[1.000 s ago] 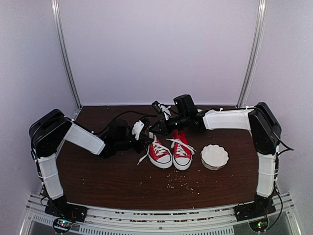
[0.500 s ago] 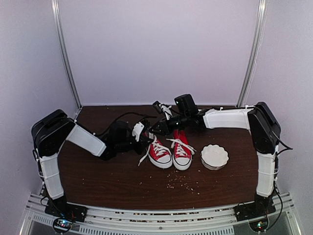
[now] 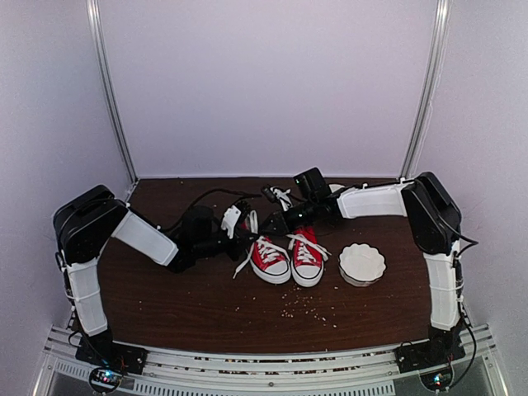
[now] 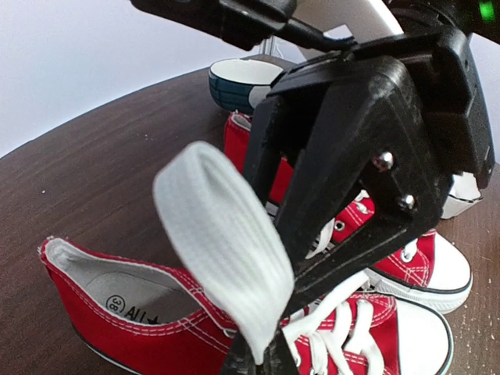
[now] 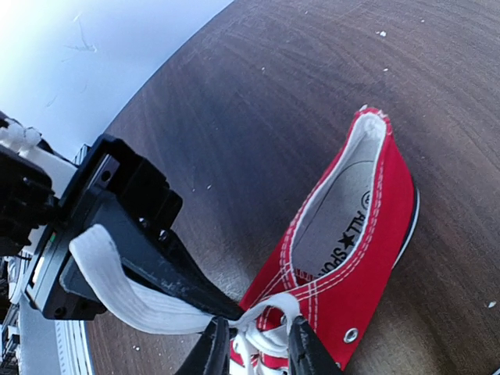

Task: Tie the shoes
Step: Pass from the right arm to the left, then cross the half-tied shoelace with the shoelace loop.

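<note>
My right gripper should back off and pinch only that piece's bend (image 5: 287, 303), since its fingers straddle both the bent piece of lace and the laces beneath it.
Two red shoes with white toe caps stand side by side mid-table, the left shoe (image 3: 269, 258) (image 4: 148, 320) (image 5: 355, 234) and the right shoe (image 3: 307, 257) (image 4: 414, 258). My left gripper (image 3: 250, 224) (image 4: 269, 361) hangs just above the left shoe's tongue. It is shut on a loop of white lace (image 4: 223, 246) (image 5: 129, 297). My right gripper (image 3: 276, 221) (image 5: 256, 353) faces it tip to tip. Its jaws stand apart, astride a strand of that same lace (image 5: 269, 316) at the shoe's top eyelets. The right gripper's black body fills much of the left wrist view.
A white fluted bowl (image 3: 362, 263) (image 4: 242, 82) sits to the right of the shoes. Crumbs (image 3: 307, 310) lie scattered in front of them. A loose lace end (image 3: 242, 266) trails to the left of the left shoe. Black cables (image 3: 206, 198) run behind the arms.
The left gripper has closed on the lace loop. The right gripper has let go and opened, then dropped lower towards the left shoe, its arm swinging slightly left.
</note>
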Robot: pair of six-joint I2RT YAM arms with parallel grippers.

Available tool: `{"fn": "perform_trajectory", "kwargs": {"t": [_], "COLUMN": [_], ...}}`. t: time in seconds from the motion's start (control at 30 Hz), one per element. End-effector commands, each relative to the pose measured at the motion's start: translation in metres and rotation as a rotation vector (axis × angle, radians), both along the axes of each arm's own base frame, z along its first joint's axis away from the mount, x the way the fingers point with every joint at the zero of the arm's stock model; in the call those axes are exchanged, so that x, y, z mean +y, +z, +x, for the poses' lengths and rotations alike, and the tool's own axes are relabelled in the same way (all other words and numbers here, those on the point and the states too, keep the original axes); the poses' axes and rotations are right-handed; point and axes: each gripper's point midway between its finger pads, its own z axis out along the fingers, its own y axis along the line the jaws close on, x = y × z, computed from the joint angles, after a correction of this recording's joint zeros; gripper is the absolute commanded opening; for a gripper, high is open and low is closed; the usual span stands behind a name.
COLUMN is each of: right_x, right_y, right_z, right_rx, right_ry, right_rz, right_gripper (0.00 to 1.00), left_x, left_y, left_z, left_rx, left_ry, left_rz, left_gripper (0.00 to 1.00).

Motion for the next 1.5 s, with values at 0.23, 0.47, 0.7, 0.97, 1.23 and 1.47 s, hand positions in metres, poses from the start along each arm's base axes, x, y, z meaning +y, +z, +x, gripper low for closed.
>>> {"fn": "perform_trajectory", "kwargs": {"t": [0.23, 0.47, 0.7, 0.97, 1.23, 1.47], "right_x": [0.006, 0.003, 0.005, 0.006, 0.000, 0.010], "right_y": [0.005, -0.004, -0.011, -0.006, -0.001, 0.001], "right_z": [-0.004, 0.003, 0.008, 0.000, -0.006, -0.004], "right_rx": [-0.015, -0.030, -0.032, -0.059, -0.102, -0.079], "right_ry": [0.042, 0.016, 0.015, 0.057, 0.050, 0.050], "right_rz": [-0.001, -0.040, -0.051, -0.019, 0.008, 0.087], "right_gripper": [0.12, 0.19, 0.27, 0.28, 0.33, 0.32], "left_x": [-0.004, -0.003, -0.001, 0.000, 0.003, 0.008], "left_y": [0.017, 0.017, 0.016, 0.014, 0.007, 0.008], "left_z": [0.002, 0.001, 0.000, -0.001, 0.003, 0.004], "left_rx": [-0.041, -0.032, -0.024, -0.018, 0.011, 0.004], "left_ry": [-0.008, -0.010, -0.002, -0.005, 0.029, 0.053], "left_rz": [-0.074, -0.079, -0.071, -0.054, -0.047, -0.036], "left_gripper": [0.00, 0.00, 0.00, 0.00, 0.00, 0.00]}}
